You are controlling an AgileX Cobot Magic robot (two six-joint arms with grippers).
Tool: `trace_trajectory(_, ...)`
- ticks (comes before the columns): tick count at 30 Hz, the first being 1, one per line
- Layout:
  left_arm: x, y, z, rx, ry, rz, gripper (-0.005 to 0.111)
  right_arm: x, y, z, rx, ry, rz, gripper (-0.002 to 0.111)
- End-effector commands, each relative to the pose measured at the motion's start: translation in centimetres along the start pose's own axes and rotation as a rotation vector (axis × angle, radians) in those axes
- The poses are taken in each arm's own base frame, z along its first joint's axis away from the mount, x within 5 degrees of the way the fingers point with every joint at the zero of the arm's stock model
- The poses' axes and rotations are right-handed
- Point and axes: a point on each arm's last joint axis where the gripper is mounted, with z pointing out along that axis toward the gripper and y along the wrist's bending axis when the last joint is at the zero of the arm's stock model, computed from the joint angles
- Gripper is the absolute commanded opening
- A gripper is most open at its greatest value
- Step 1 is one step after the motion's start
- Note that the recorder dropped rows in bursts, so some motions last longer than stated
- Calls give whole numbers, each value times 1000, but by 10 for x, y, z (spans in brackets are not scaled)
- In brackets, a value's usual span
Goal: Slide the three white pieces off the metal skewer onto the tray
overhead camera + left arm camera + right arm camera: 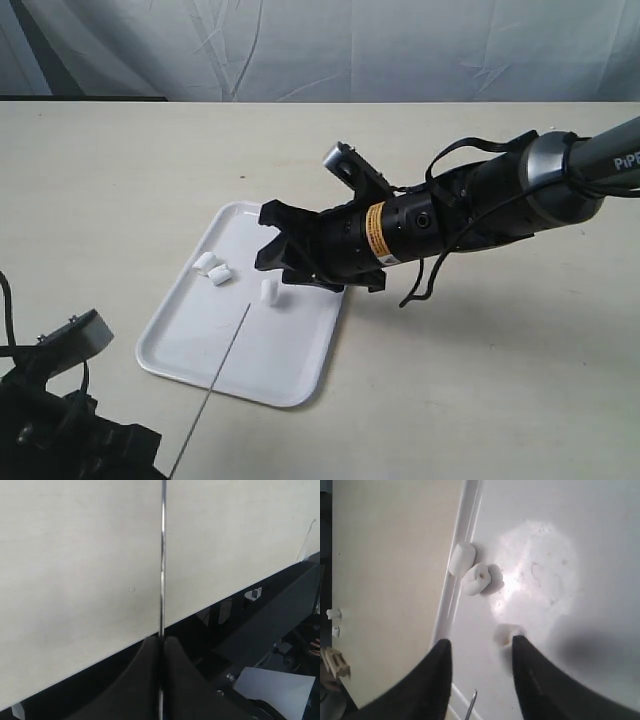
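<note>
I should let go of the metal skewer with my left gripper across the near rim of the white tray (260,392).
The white tray (190,345) lies on the table with all three white pieces on it. Two pieces (205,263) (220,275) sit together by its far left rim, and the third (268,291) stands alone nearer the middle. My right gripper (268,238) hovers open over the tray's far side. In the right wrist view the lone piece (504,634) sits just off one fingertip of this gripper (481,642), with nothing between the fingers. The bare metal skewer (215,380) slants from the tray toward my left gripper (160,472). That gripper (161,639) is shut on the skewer (162,555).
The table's near edge (75,667) runs just beside the left gripper, with dark frame parts (280,630) below it. A grey curtain (320,45) hangs behind the table. The skewer tip (471,702) points into the space under the right gripper.
</note>
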Motion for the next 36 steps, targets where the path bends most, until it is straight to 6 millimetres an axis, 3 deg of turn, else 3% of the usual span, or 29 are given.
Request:
trace_trajectory(1, -5, 2, 0, -32, -41, 0, 0, 0, 3, -1, -35, 18, -2, 49)
trace_trajectory(9, -56, -10, 7, -69, -38, 1, 0, 5, 26, -13, -185, 84, -86, 49)
trace_trajectory(18, -103, 3, 33, -169, -56, -27, 0, 4, 53, -39, -232, 63, -202, 49)
trace_trajectory(25, -118, 11, 49, -183, 5, -23, 0, 4, 64, -54, -212, 42, -300, 49)
trace_trajectory(36, -121, 7, 49, -162, 9, 49, 3, 5, 64, -55, -200, 54, -319, 49)
